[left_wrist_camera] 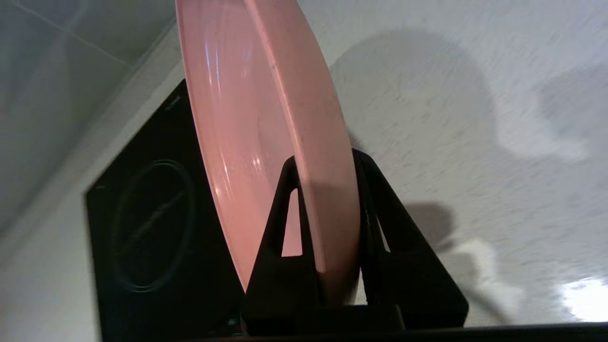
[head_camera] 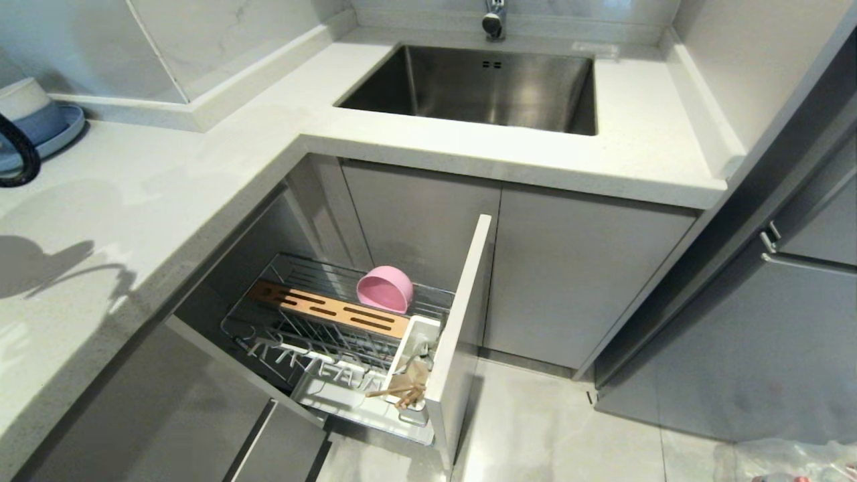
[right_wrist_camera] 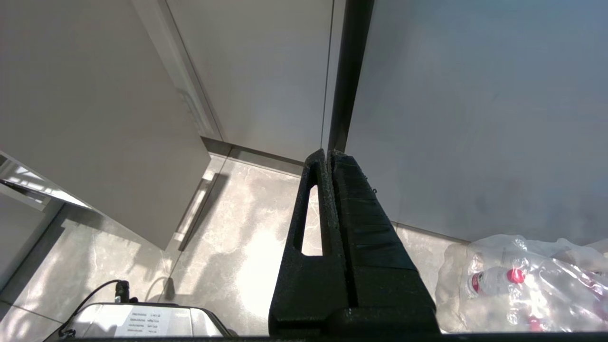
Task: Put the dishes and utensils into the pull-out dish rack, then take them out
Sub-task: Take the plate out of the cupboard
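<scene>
Next, my left gripper lets go of the pink plate flat on the white countertop [head_camera: 15,258], just in front of the blue plate.
The shallow pink plate [left_wrist_camera: 247,118] stands on edge between the black fingers of my left gripper [left_wrist_camera: 325,159], which is shut on its rim above the white countertop [left_wrist_camera: 475,142]; this arm is outside the head view. The pull-out dish rack [head_camera: 281,321] is drawn out below the counter. The pink bowl [head_camera: 385,288] leans on its side in the rack behind the slotted wooden strip [head_camera: 321,309]. Wooden chopsticks [head_camera: 395,391] stick out of the white utensil cup [head_camera: 418,335]. My right gripper [right_wrist_camera: 330,154] hangs shut and empty over the floor.
A black hob [left_wrist_camera: 142,228] is set into the counter behind the plate. A blue plate with bowls [head_camera: 40,120] sits at the counter's far left, the steel sink [head_camera: 469,87] at the back. The rack's grey front panel [head_camera: 462,314] juts out. Bagged bottles [right_wrist_camera: 522,280] lie on the floor.
</scene>
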Motion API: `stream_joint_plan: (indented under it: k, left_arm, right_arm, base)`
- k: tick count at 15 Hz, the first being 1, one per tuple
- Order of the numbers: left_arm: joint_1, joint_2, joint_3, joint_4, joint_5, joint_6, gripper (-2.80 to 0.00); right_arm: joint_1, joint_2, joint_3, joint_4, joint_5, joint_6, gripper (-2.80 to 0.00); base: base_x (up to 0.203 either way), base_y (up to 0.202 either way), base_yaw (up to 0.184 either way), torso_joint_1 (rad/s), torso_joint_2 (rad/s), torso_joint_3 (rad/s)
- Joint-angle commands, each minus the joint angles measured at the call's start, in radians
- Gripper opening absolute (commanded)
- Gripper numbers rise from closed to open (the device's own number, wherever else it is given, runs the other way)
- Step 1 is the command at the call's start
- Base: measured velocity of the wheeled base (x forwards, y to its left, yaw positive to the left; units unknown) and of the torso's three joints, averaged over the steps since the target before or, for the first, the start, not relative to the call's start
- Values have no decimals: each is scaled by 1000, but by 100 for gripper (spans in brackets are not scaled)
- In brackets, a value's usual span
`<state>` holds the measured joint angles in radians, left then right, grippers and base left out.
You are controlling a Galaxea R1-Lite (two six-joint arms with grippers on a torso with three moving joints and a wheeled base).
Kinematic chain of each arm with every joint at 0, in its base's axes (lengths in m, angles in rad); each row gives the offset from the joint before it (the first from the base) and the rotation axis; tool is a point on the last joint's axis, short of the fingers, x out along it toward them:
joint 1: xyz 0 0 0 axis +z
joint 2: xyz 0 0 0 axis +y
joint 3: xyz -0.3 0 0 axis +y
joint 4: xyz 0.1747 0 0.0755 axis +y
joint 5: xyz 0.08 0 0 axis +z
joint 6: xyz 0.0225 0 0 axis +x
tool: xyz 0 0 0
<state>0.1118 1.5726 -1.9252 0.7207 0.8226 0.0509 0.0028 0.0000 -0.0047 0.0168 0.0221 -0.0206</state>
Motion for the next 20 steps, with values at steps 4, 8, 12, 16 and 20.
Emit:
stream_joint_plan:
  k: [4,8,12,16,20]
  left_arm:
    - [31,68,-13,116,2,108,-280]
    - [32,105,-13,257,-22,124,-280]
    - [32,165,-13,308,-30,125,-280]
    - [31,210,-14,330,-33,124,-280]
    - [28,249,-17,322,-34,122,-280]
  right_arm:
    - [0,0,0,0,1,-1,-280]
    - [0,0,0,0,1,-1,-280]
    - [0,0,0,0,0,0,-280]
    - [0,0,0,0,1,0,-280]
    - [0,0,0,0,1,-1,-280]
  base:
    - [0,0,0,0,0,0]
    - [0,0,0,0,0,0]
    - [0,0,0,0,0,0]
    - [0,0,0,0,0,0]
    - [0,0,0,0,0,0]
